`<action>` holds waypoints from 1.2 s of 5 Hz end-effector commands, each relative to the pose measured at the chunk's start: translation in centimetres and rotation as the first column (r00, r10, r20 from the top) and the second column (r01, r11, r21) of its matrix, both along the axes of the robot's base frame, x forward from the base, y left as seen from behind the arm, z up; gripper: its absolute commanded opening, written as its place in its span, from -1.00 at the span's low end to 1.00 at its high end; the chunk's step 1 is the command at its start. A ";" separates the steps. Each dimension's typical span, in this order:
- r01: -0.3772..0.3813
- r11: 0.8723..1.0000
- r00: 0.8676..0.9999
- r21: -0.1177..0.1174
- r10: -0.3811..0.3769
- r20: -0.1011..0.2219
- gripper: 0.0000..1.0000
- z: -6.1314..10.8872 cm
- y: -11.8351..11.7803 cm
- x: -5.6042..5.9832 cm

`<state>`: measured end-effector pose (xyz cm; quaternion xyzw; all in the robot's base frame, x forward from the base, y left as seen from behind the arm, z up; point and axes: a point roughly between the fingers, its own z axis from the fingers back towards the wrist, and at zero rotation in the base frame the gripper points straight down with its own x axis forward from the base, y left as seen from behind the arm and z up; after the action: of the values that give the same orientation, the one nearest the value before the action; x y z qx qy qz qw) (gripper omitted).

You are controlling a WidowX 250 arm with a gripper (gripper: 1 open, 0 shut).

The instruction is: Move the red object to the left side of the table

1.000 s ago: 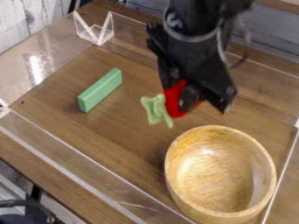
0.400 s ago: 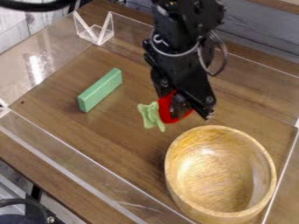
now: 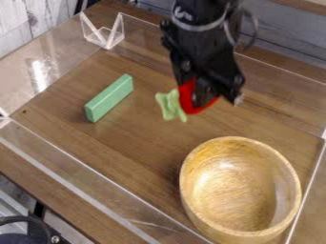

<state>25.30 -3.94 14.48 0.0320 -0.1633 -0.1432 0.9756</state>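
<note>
I will open my gripper and let go of the red object by the far end of the green block, and it will tumble onto the bare wood (image 3: 140,140) in between the green block and the round bowl.
The red object (image 3: 190,95), a small glossy red toy fruit with a light green leafy end pointing left, hangs above the middle of the table (image 3: 90,143). My gripper (image 3: 197,93) comes down from the top of the view and is shut on it, its black fingers on either side of the red part. The fruit's underside and its height over the wood cannot be judged.
A green rectangular block (image 3: 110,97) lies on the table left of the gripper. A round light wooden bowl (image 3: 242,187) stands at the front right. Low clear acrylic walls (image 3: 76,186) edge the tabletop, and a clear folded stand (image 3: 102,30) sits at the back left.
The gripper, still holding the red object, has shifted toward the back of the table, away from the wooden bowl. The block and the bowl have not moved.
</note>
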 end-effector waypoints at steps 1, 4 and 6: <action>0.028 1.000 0.999 -0.003 -0.028 0.039 -1.00 1.2 -0.4 0.3; 0.033 0.999 0.999 0.008 -0.034 0.027 -1.00 -0.3 -1.8 0.6; 0.044 0.999 0.999 0.010 -0.045 0.026 -1.00 1.6 -0.8 -1.3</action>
<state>23.75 -4.90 15.44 0.0342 -0.1654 -0.1664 0.9715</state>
